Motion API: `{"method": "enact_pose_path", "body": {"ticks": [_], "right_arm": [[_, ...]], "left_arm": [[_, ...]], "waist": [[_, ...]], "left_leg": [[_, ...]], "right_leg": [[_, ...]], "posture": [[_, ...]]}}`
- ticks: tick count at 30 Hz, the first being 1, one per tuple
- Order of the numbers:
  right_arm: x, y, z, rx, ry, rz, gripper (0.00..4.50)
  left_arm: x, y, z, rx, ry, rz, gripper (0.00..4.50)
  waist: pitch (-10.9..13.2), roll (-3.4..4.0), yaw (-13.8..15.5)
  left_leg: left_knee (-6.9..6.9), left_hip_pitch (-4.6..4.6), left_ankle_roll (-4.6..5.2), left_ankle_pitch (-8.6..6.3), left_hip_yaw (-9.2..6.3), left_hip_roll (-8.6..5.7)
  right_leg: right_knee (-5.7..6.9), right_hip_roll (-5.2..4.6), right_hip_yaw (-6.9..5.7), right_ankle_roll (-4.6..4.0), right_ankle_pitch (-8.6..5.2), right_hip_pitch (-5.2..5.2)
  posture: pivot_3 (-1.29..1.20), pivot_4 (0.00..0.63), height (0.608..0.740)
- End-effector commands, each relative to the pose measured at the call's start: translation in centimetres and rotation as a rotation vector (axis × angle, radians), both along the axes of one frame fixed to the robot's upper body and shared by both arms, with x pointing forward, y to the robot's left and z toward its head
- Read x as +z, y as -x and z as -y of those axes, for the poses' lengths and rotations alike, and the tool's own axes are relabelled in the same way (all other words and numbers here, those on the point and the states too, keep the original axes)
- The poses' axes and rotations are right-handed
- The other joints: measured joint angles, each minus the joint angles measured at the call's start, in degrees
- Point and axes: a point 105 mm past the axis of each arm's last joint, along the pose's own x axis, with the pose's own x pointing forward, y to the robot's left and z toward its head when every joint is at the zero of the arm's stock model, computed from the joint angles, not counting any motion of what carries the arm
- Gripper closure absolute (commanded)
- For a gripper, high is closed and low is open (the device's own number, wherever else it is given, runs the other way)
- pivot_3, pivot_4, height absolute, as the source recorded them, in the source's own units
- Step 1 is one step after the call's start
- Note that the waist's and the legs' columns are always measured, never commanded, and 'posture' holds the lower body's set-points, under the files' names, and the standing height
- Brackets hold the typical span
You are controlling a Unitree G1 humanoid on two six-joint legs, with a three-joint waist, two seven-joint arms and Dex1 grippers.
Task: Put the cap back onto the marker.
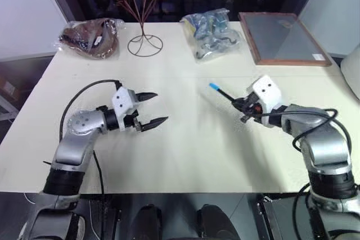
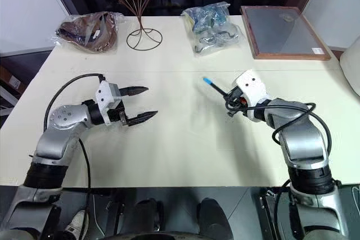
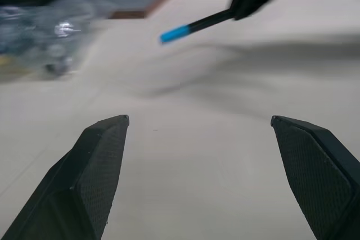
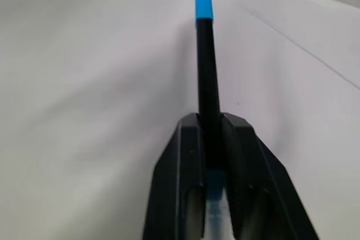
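Note:
Next, my right gripper releases the marker on the bare table [image 1: 262, 119], between the wood-framed board and the near edge of the table.
My right gripper [image 1: 242, 105] is shut on the marker [image 1: 228, 96], a thin black stick held above the table [image 1: 185, 155] and pointing toward the left and away from me. The light-blue cap [image 1: 214, 86] sits on the marker's far end; in the right wrist view the cap [image 4: 203, 1] tops the marker [image 4: 207, 71], which sticks out from between the closed fingers [image 4: 188, 139]. My left gripper [image 1: 161, 107] hovers over the table's left half, open and empty, pointing toward the marker. In the left wrist view the cap [image 3: 173, 33] floats ahead of the spread fingertips [image 3: 115, 125].
Along the far edge of the table stand a brown item in a plastic bag [image 1: 93, 36], a wire stand [image 1: 143, 43], a clear bag of small items [image 1: 214, 32] and a wood-framed board [image 1: 284, 37].

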Motion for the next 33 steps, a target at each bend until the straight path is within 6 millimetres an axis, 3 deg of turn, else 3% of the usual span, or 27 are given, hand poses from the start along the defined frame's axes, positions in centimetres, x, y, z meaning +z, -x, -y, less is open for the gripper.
{"method": "enact_pose_path", "body": {"ticks": [1,8,21,30,33], "right_arm": [[0.3,0.7,2.1,-0.183,-0.017,0.040,4.50],[-2.9,1.4,5.9,-0.494,-0.058,0.012,4.50],[-6.2,2.3,6.5,-0.568,-0.094,-0.061,4.50],[-5.8,2.9,6.8,-0.546,-0.043,-0.046,0.31],[-4.3,3.1,6.9,-0.491,0.027,0.003,0.31]], "left_arm": [[1.2,0.1,-0.1,0.121,0.084,0.017,0.27],[1.1,-0.2,0.0,0.331,0.185,0.002,0.27],[0.2,0.7,-0.2,0.361,0.189,-0.051,0.27],[-0.1,0.9,-0.1,0.340,0.180,-0.070,0.21],[-0.1,1.1,0.2,0.306,0.166,-0.074,0.21]], "waist": [[0.00,0.00,0.19],[0.00,0.00,0.21],[-0.01,0.01,0.11],[-0.01,0.02,0.02],[-0.01,0.02,0.11]], "left_leg": [[0.01,-0.01,0.00,0.00,0.00,0.00],[0.02,-0.02,0.00,0.00,0.04,-0.05],[-0.03,0.00,-0.01,0.00,0.07,-0.05],[-0.05,0.01,-0.01,0.00,0.08,-0.03],[-0.06,0.01,-0.01,0.00,0.08,-0.03]], "right_leg": [[-0.01,-0.01,0.02,0.00,0.00,0.01],[-0.06,0.00,0.12,0.00,0.00,0.01],[-0.14,0.03,0.13,0.00,0.00,0.00],[-0.16,0.06,0.14,0.00,0.00,0.01],[-0.17,0.05,0.14,0.00,0.00,0.01]], "posture": [[0.00,0.150,0.740],[0.00,0.150,0.740],[0.00,0.150,0.740],[0.00,0.150,0.740],[0.00,0.150,0.740]]}}
